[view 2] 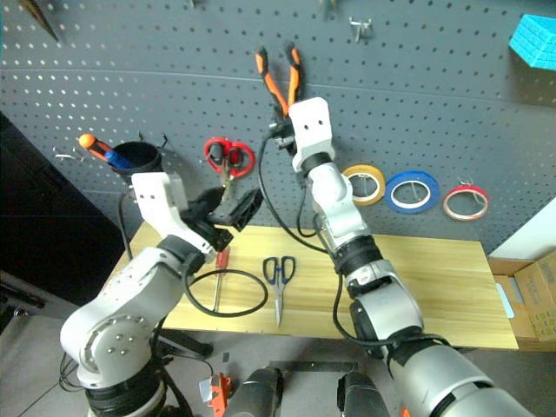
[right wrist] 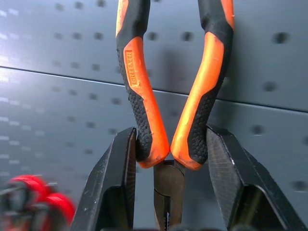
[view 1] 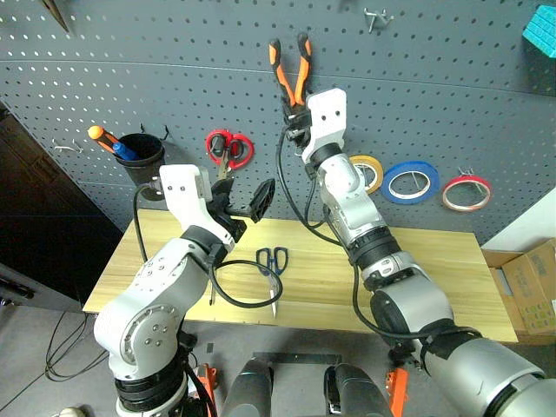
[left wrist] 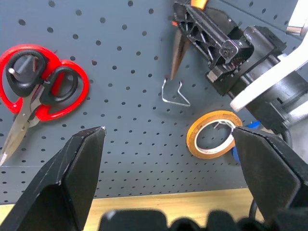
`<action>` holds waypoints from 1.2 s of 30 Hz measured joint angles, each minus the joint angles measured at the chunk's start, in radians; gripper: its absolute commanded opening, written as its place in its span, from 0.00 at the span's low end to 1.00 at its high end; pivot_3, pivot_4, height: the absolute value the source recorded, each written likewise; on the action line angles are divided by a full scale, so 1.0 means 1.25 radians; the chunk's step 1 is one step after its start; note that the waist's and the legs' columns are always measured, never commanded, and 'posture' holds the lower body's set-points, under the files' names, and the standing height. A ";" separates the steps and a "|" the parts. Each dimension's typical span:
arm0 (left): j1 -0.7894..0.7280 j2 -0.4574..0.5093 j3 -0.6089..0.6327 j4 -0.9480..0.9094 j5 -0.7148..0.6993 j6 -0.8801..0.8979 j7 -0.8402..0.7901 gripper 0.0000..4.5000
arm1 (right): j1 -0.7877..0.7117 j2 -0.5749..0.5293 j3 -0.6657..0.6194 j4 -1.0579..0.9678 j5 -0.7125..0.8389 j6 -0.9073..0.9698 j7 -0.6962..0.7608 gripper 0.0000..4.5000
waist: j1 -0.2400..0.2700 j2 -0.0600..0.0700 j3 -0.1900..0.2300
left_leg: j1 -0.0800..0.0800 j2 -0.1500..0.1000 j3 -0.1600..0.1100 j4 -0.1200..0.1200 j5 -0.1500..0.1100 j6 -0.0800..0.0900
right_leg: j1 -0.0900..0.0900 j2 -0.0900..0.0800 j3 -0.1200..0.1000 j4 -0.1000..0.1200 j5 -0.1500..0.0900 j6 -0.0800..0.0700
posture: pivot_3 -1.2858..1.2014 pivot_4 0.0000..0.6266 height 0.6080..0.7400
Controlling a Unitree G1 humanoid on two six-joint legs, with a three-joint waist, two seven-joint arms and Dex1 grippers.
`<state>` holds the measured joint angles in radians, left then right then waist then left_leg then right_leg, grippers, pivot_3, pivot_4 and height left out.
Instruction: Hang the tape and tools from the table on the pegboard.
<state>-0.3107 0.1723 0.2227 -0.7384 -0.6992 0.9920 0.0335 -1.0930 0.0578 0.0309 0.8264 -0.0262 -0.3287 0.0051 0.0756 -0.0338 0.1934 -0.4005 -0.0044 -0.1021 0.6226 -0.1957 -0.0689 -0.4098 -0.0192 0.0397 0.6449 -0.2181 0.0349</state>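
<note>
My right gripper will let go of the orange-and-black pliers in the wire hook (view 1: pixel 315 144) between the red-handled scissors and yellow roll.
My right gripper (view 1: pixel 294 117) is raised against the dark grey pegboard (view 1: pixel 452 104), shut on the orange-and-black pliers (right wrist: pixel 144 96). Their handles (view 1: pixel 291 65) point up and their nose points down between the fingers (right wrist: pixel 115 192). A bare wire hook (left wrist: pixel 174 94) sits just below the nose. My left gripper (view 1: pixel 245 204) hovers open over the table (view 1: pixel 434 261), holding nothing. The dark-blue-handled scissors (view 1: pixel 273 261) lie on the wood, with the red-handled screwdriver (view 2: pixel 221 259) to their left, partly behind my left arm. The red tape (view 1: pixel 466 193) hangs on the board at the right.
On the board hang red-handled scissors (view 1: pixel 228 148), a yellow roll (view 1: pixel 369 169), a blue roll (view 1: pixel 411 182) and a black cup (view 1: pixel 139 156) with orange-and-blue tools. A cardboard box (view 1: pixel 530 287) stands past the table's right end. A black cable loop (view 1: pixel 252 291) hangs from my left arm by the scissors.
</note>
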 measured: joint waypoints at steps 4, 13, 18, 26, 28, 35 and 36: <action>-0.002 0.005 0.001 0.002 -0.001 0.000 0.000 1.00 | -0.002 -0.001 -0.009 0.056 -0.004 -0.033 -0.028 0.38 | 0.000 0.000 0.000 | 0.000 0.000 0.000 0.000 0.000 0.000 | 0.000 0.000 0.000 0.000 0.000 -0.001 | 0.63 0.15 1.00; -0.008 0.011 0.000 0.010 -0.002 0.000 -0.001 1.00 | 0.027 0.038 -0.008 0.078 -0.002 -0.039 -0.049 0.38 | 0.000 0.000 0.000 | 0.000 0.000 0.000 0.000 0.000 0.000 | 0.000 0.000 0.000 0.001 -0.001 -0.001 | 0.63 0.17 1.00; -0.008 0.017 0.000 0.010 -0.003 0.000 0.000 1.00 | 0.038 0.043 -0.007 0.078 -0.003 -0.038 -0.051 0.38 | 0.001 0.000 0.000 | 0.000 0.000 0.000 0.000 0.000 0.000 | 0.000 0.000 0.000 0.000 -0.001 -0.001 | 0.63 0.17 1.00; -0.008 0.017 0.000 0.010 -0.005 0.002 0.007 1.00 | 0.063 0.036 0.006 0.093 -0.046 -0.021 -0.067 0.38 | 0.001 0.000 0.000 | 0.000 0.000 0.000 0.000 0.000 0.000 | 0.000 0.000 0.000 0.000 -0.001 -0.001 | 0.64 0.18 1.00; -0.008 0.017 -0.001 0.010 -0.006 0.002 0.012 1.00 | 0.066 0.031 0.008 0.098 -0.055 -0.012 -0.074 0.38 | 0.001 0.000 0.000 | 0.000 0.000 0.000 0.000 0.000 0.000 | 0.000 0.000 0.000 0.000 -0.001 -0.001 | 0.64 0.18 1.00; -0.007 0.018 -0.001 0.010 -0.006 0.003 0.014 1.00 | 0.080 0.022 0.010 0.096 -0.063 -0.002 -0.074 0.71 | 0.001 0.000 0.000 | 0.000 0.000 0.000 0.000 0.000 0.000 | 0.000 0.000 0.000 0.000 -0.001 -0.001 | 0.63 0.18 1.00; -0.007 0.018 -0.001 0.010 -0.006 0.003 0.014 1.00 | 0.080 0.021 0.009 0.095 -0.062 0.001 -0.074 0.80 | 0.000 0.000 0.000 | 0.000 0.000 0.000 0.000 0.000 0.000 | 0.000 0.000 0.000 0.000 -0.001 -0.001 | 0.63 0.18 1.00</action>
<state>-0.3190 0.1943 0.2210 -0.7264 -0.7067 0.9951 0.0507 -0.9926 0.0846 0.0422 0.9451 -0.1041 -0.3276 -0.0875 0.0761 -0.0337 0.1935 -0.4000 -0.0042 -0.1025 0.6224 -0.1953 -0.0687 -0.4097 -0.0190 0.0399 0.6453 -0.2198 0.0340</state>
